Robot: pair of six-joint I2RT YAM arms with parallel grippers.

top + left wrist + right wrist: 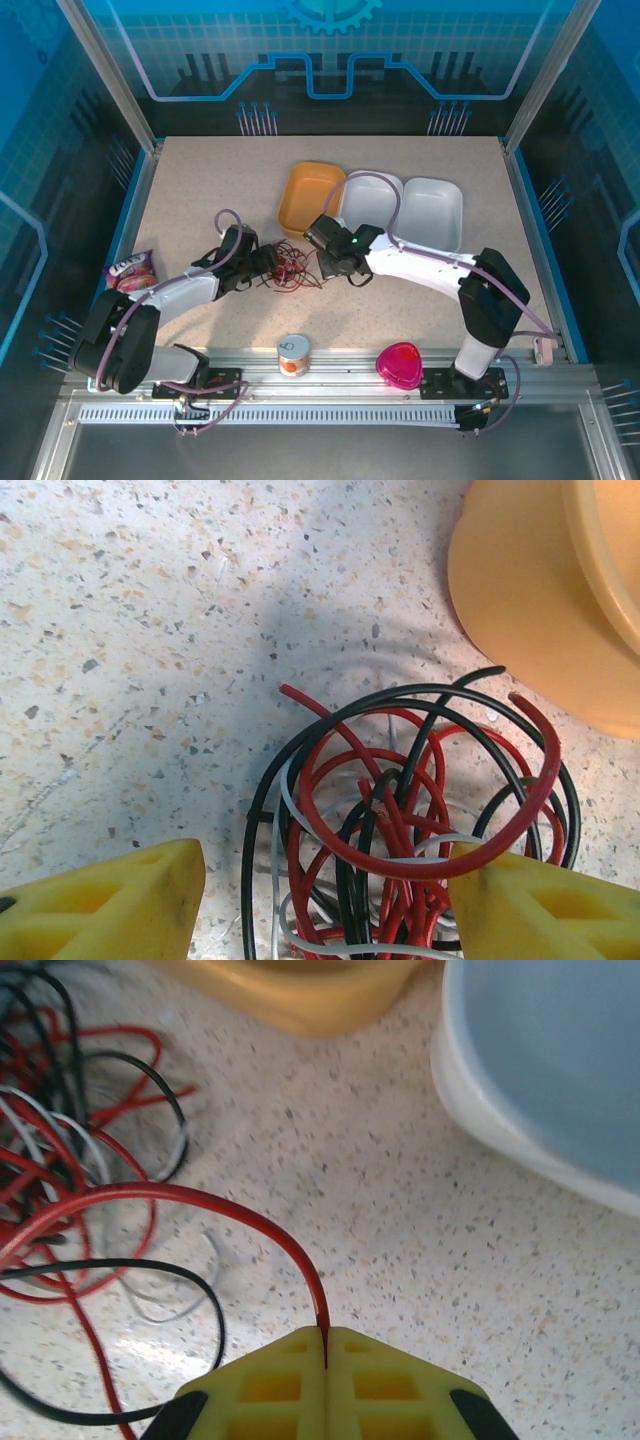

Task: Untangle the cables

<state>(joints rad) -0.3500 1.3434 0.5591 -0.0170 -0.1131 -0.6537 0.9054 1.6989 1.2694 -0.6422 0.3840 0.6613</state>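
Next, I will pull the red cable up and open my right gripper high above the table (367, 263), leaving the cable to fall in front of the pale tray next to the orange bowl.
The cables (292, 268) lie in one loose tangle of dark red, black and pale whitish strands mid-table. My left gripper (272, 264) is at the tangle's left side. In the left wrist view its yellow fingers (110, 905) stand wide apart, open, straddling the tangle (400, 860) with strands between them. My right gripper (323, 266) is just right of the tangle. Seen from the right wrist, that gripper (325, 1338) is shut on a red cable (230, 1210), which arcs leftward into the heap. A black cable (200, 1295) loops beside it.
An orange bowl (310, 198) and two pale trays (372, 200) (432, 212) stand behind the tangle. A snack bag (130, 270) lies at the left edge. A small can (293, 355) and a pink heart-shaped box (399, 364) sit on the front rail.
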